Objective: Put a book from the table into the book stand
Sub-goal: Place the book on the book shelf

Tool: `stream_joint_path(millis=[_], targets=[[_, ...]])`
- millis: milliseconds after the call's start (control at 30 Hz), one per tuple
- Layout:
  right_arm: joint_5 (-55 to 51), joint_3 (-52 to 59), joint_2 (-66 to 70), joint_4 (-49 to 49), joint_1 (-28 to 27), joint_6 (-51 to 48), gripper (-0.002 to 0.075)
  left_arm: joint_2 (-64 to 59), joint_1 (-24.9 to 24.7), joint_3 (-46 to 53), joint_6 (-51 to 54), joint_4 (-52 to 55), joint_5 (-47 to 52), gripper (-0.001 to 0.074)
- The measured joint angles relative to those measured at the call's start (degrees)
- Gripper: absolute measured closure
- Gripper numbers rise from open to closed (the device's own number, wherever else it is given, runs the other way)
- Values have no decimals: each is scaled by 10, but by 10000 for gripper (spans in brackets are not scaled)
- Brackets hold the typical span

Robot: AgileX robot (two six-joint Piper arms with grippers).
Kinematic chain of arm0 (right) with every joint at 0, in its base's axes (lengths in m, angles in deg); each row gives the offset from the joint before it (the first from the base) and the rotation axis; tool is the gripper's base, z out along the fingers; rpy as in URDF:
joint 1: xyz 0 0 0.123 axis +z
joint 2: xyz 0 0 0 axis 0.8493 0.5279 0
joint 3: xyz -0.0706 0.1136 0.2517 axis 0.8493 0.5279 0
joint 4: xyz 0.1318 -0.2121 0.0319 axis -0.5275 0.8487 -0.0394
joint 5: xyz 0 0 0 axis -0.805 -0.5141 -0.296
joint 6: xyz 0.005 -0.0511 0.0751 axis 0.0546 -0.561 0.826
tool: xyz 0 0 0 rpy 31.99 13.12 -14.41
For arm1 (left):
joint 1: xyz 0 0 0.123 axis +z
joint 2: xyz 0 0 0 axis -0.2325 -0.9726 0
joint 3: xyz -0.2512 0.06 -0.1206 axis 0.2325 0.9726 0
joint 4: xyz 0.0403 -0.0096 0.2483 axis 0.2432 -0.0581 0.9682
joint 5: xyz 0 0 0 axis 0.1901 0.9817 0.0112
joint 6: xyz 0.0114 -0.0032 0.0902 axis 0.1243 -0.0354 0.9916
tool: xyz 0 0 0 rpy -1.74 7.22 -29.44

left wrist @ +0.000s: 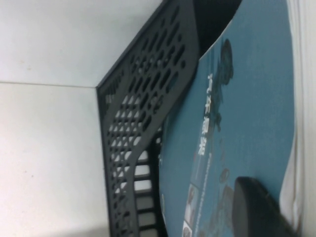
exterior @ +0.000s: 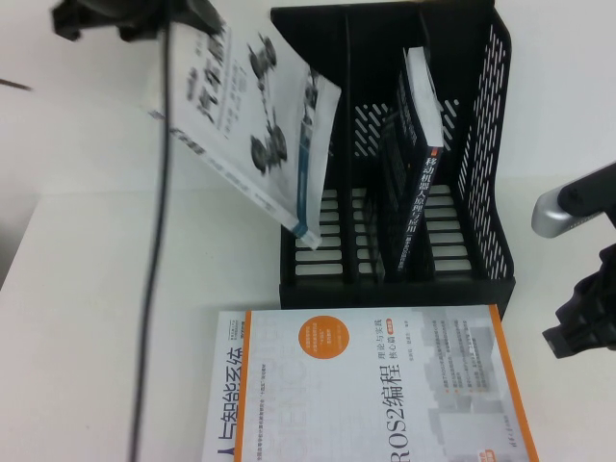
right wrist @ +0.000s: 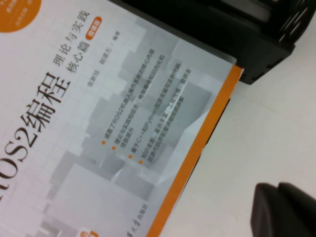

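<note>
Next, my left gripper releases the white paperback, now tilted with a corner in the leftmost slot, in the stand's slot that is across the divider from the dark-spined book (exterior: 310, 262).
My left gripper (exterior: 192, 19) is at the back left, raised, shut on the top edge of the book (exterior: 250, 125). The book is a white paperback with a black title and grey car-part pictures. It hangs tilted, its lower corner down in the leftmost slot of the black book stand (exterior: 486, 96). In the left wrist view one dark finger (left wrist: 256, 210) presses on the book's teal back cover (left wrist: 247, 98), next to the stand's perforated side (left wrist: 143, 98). My right gripper (exterior: 582, 332) hangs shut and empty over the table (exterior: 96, 337) at the right, its fingers (right wrist: 286, 210) together.
An orange-edged white ROS2 book (exterior: 366, 385) lies flat on the table in front of the stand; it also shows in the right wrist view (right wrist: 98, 123). A dark-spined book (exterior: 419, 183) leans in a slot further right. A black cable (exterior: 159, 241) hangs down at the left.
</note>
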Motion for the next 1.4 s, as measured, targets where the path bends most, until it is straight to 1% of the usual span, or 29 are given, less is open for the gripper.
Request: stream_joint_path(millis=[267, 467, 933, 1033, 1100, 1167, 1267, 1400], targets=[[2, 0, 0, -1, 0, 0, 721, -51, -45, 0, -29, 59, -5, 620], [2, 0, 0, -3, 0, 0, 721, -77, -58, 0, -32, 83, -24, 620], [11, 0, 0, -6, 0, 0, 721, -122, -73, 0, -33, 91, -38, 615], [11, 0, 0, -8, 0, 0, 721, -123, -73, -2, -30, 91, -46, 559], [11, 0, 0, -8, 0, 0, 721, -123, -73, -4, -28, 90, -52, 498], [11, 0, 0, -8, 0, 0, 721, -123, -73, -4, -27, 86, -54, 454], [11, 0, 0, -8, 0, 0, 721, -123, -74, -4, -22, 86, -54, 426], [12, 0, 0, -8, 0, 0, 721, -123, -74, -4, -8, 85, -55, 416]])
